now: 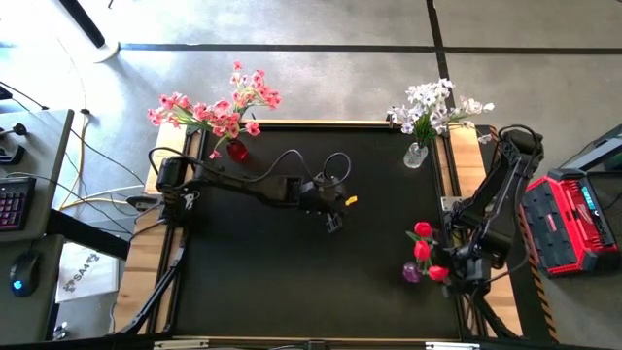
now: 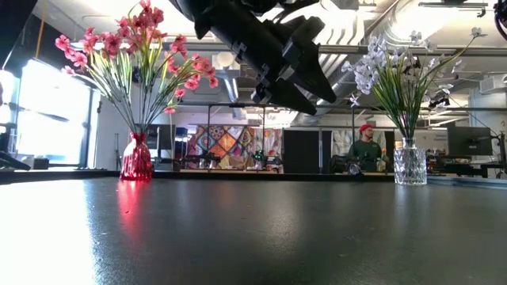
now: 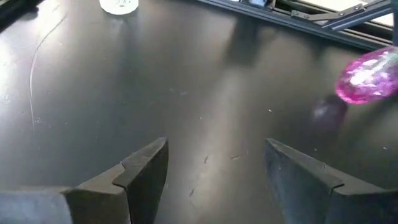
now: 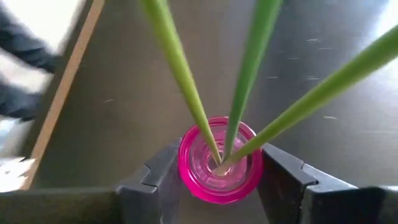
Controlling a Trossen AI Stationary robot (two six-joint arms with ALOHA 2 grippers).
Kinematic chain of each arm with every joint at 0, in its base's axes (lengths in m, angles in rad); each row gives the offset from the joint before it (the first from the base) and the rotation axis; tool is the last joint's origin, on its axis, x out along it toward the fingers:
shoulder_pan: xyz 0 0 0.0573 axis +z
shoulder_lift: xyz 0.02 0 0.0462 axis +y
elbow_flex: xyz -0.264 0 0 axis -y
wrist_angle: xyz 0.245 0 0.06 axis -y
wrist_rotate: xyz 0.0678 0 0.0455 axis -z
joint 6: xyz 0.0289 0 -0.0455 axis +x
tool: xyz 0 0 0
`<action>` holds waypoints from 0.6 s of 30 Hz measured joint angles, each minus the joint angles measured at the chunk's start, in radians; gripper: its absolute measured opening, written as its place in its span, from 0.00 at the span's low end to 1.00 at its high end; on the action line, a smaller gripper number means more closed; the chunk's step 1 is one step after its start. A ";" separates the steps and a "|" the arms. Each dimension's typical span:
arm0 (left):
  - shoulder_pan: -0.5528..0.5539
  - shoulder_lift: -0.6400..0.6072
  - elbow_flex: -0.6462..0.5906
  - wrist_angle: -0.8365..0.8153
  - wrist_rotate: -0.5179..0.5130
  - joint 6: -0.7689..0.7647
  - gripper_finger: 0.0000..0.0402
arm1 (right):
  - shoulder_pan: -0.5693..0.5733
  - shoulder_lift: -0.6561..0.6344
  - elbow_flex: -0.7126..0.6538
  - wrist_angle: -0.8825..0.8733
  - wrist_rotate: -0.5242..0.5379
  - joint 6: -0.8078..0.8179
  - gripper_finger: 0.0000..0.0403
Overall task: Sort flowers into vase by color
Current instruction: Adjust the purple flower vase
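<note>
The tulip stems rise out of the pink vase toward my right gripper's wrist, so next I lay the vase down with stems pointing away and take its neck (image 1: 418, 271).
Three red tulips (image 1: 424, 243) stand with their green stems (image 4: 186, 81) in a small pink vase (image 1: 412, 272) near the table's right edge. My right gripper (image 4: 221, 180) has a finger on each side of that vase's mouth. Sprays of pink blossoms (image 1: 219, 112) fill a red vase (image 1: 236, 150) at the far left. White blossoms (image 1: 432, 107) stand in a clear vase (image 1: 416, 156) at the far right. My left gripper (image 1: 333, 226) hangs open over the middle of the table, nothing between its fingers (image 3: 149, 168). My right gripper has the pink vase's rim (image 4: 186, 177) between its two fingers, one on each outer side. It comes slanting down from the table's right side. The vase is upright with the tulip stems rising out of it; its foot is hidden under the rim.
The black mat (image 1: 292, 282) lies bare between the arms and toward the near edge. A red case (image 1: 573, 219) sits beyond the table's right edge, a keyboard (image 1: 12, 199) and mouse to the left. A person (image 2: 366, 146) stands in the room behind.
</note>
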 joint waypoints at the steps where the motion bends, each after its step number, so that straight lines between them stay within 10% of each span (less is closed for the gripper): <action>1: 0.000 0.000 0.000 0.000 0.002 -0.004 0.62 | 0.003 0.000 0.000 0.020 -0.024 -0.013 0.40; 18: 0.001 0.000 0.000 0.000 -0.010 -0.013 0.62 | 0.012 0.000 -0.065 0.175 -0.062 -0.210 0.48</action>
